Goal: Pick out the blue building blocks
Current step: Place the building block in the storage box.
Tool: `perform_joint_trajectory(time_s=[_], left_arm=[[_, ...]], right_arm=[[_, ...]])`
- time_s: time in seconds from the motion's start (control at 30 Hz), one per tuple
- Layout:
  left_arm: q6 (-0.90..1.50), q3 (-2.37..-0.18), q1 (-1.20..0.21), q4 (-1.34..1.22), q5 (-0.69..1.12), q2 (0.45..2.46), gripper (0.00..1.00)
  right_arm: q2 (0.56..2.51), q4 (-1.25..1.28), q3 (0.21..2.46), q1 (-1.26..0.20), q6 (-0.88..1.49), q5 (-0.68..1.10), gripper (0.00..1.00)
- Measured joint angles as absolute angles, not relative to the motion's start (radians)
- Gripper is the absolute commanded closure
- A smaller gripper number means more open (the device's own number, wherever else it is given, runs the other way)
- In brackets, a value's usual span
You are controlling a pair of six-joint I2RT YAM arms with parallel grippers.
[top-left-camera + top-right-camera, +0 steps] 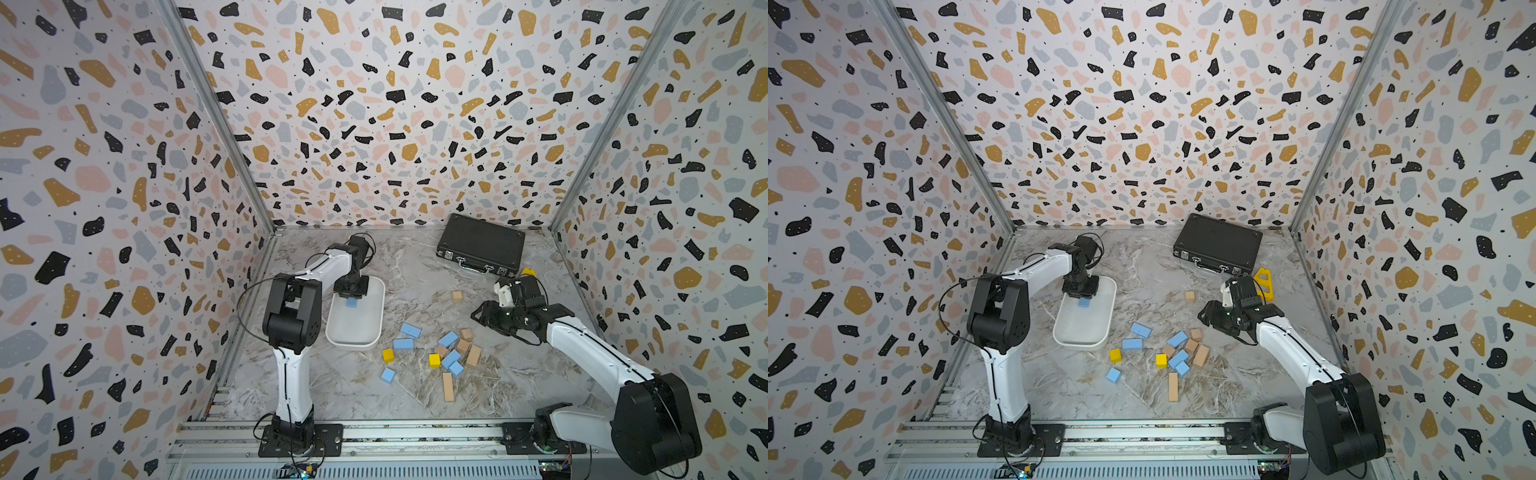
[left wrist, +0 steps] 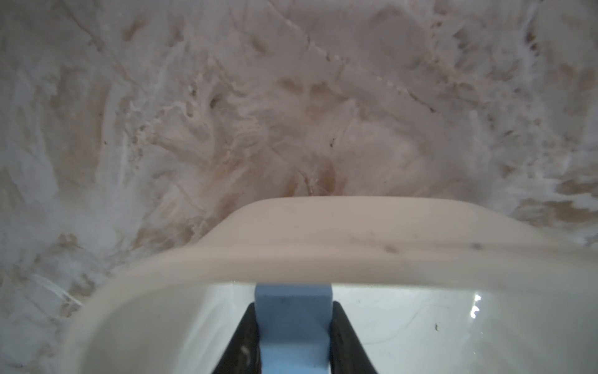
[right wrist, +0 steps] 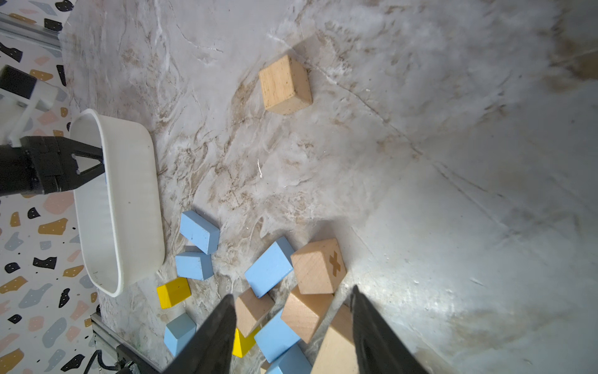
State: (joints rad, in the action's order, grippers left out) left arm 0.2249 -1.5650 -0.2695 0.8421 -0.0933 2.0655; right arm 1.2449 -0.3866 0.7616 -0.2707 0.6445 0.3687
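Note:
The light blue building block, now low inside the tray's far end, will be let go by my left gripper on the white tray's bottom, near its far end (image 1: 350, 301) (image 2: 294, 339).
My left gripper (image 1: 352, 296) is shut on one light blue building block (image 1: 352, 303), also seen as the block (image 2: 293, 319) clamped between both black fingers. It hangs low inside the far end of the white tray (image 1: 360, 332); whether it touches the tray floor I cannot tell. Several more blue building blocks lie on the marble to the right of the tray, among them one block (image 1: 410, 330), another (image 1: 403, 343) and a third (image 1: 387, 375). My right gripper (image 1: 478, 316) hovers open at the pile's right, nothing between its fingers (image 3: 223, 323).
Two yellow cubes (image 1: 387, 355) (image 1: 434, 360) and tan wood blocks (image 1: 473, 355) (image 1: 448, 386) mix with the blue ones; one wood cube (image 1: 457, 296) sits apart. A black case (image 1: 480, 245) lies at the back right, a yellow object (image 1: 1264, 282) behind my right wrist.

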Motion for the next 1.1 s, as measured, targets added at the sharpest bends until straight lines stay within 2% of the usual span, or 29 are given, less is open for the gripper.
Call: perform_joint_trajectory(time_s=[0.67, 1.1], left_arm=[[0.226, -1.553, -0.256, 0.828, -0.091, 2.087, 0.71], [0.231, -1.551, -0.256, 0.828, -0.092, 2.097, 0.55]], right_arm=[[1.245, -0.389, 0.761, -0.271, 0.644, 0.369, 0.41], [1.245, -0.39, 0.761, -0.271, 0.643, 0.369, 0.41]])
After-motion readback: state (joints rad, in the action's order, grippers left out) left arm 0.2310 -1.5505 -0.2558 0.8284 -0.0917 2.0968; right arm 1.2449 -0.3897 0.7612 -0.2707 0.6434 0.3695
